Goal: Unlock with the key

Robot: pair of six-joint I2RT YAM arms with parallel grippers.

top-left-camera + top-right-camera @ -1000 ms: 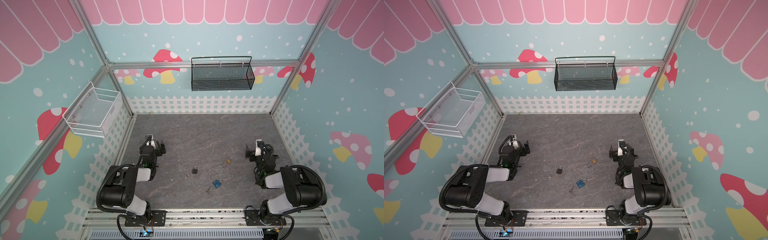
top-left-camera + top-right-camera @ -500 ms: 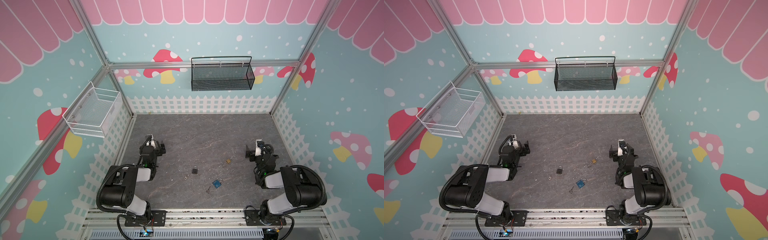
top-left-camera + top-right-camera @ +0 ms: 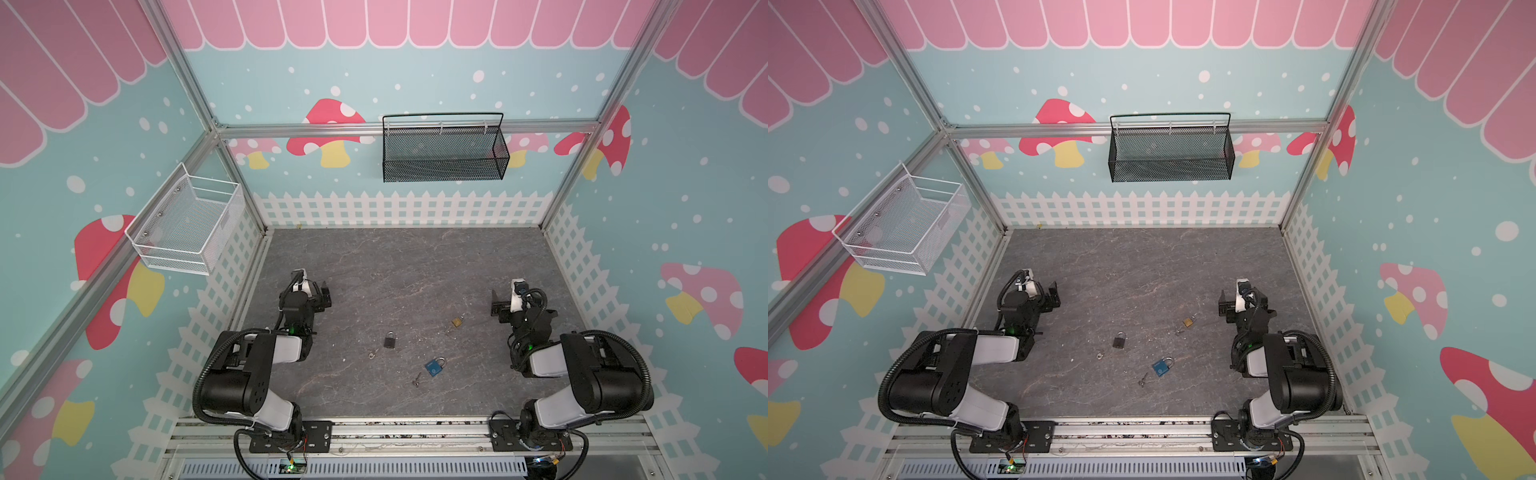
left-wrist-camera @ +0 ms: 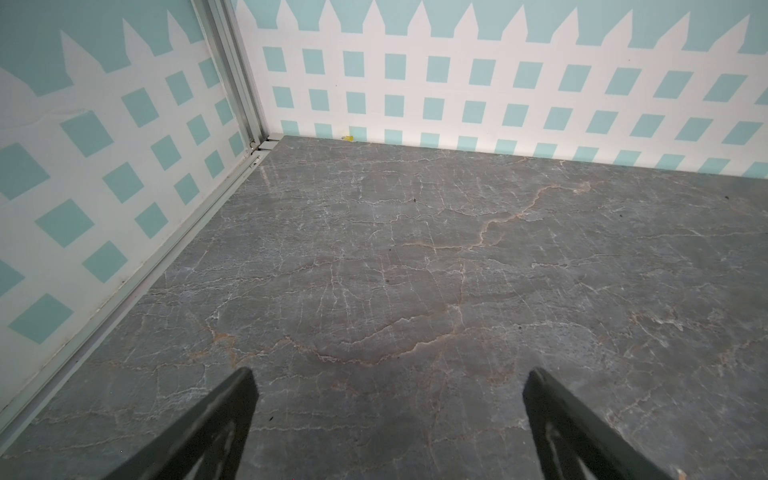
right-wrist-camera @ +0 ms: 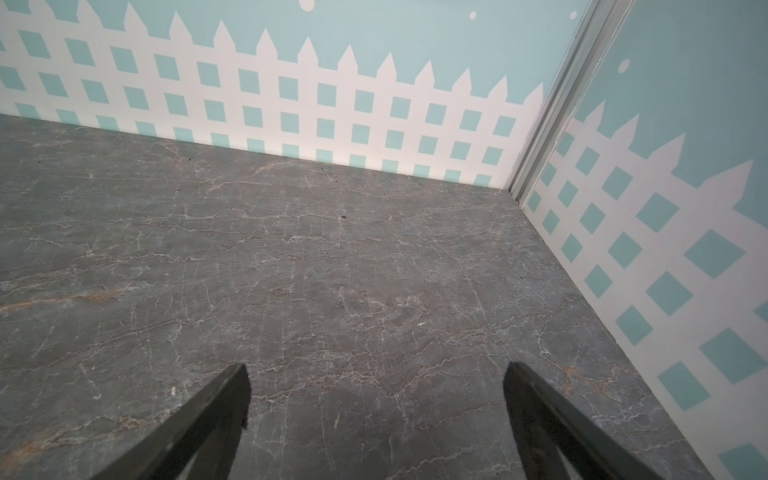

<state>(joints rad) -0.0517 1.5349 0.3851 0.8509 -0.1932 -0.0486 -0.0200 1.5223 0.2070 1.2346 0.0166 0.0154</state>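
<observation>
My right gripper is to go next to the small key [image 3: 449, 328] beside the brass padlock and close there.
Three small padlocks lie on the grey floor between the arms: a black padlock [image 3: 389, 340] [image 3: 1119, 340], a blue padlock [image 3: 435, 366] [image 3: 1161, 366] and a brass padlock [image 3: 457, 321] [image 3: 1189, 321]. A small key [image 3: 417, 379] [image 3: 1143, 379] lies just beside the blue one, and another key [image 3: 372, 354] [image 3: 1099, 355] lies near the black one. My left gripper [image 3: 323, 296] [image 3: 1052, 297] [image 4: 388, 390] rests open at the left, far from them. My right gripper [image 3: 496, 305] [image 3: 1224, 304] [image 5: 376, 384] rests open at the right, nearest the brass padlock. Both wrist views show only bare floor between the fingers.
A black mesh basket [image 3: 442, 149] hangs on the back wall and a white wire basket [image 3: 187, 226] on the left wall. Fence-patterned walls [image 4: 457, 83] close in the floor on three sides. An aluminium rail [image 3: 395, 430] runs along the front edge.
</observation>
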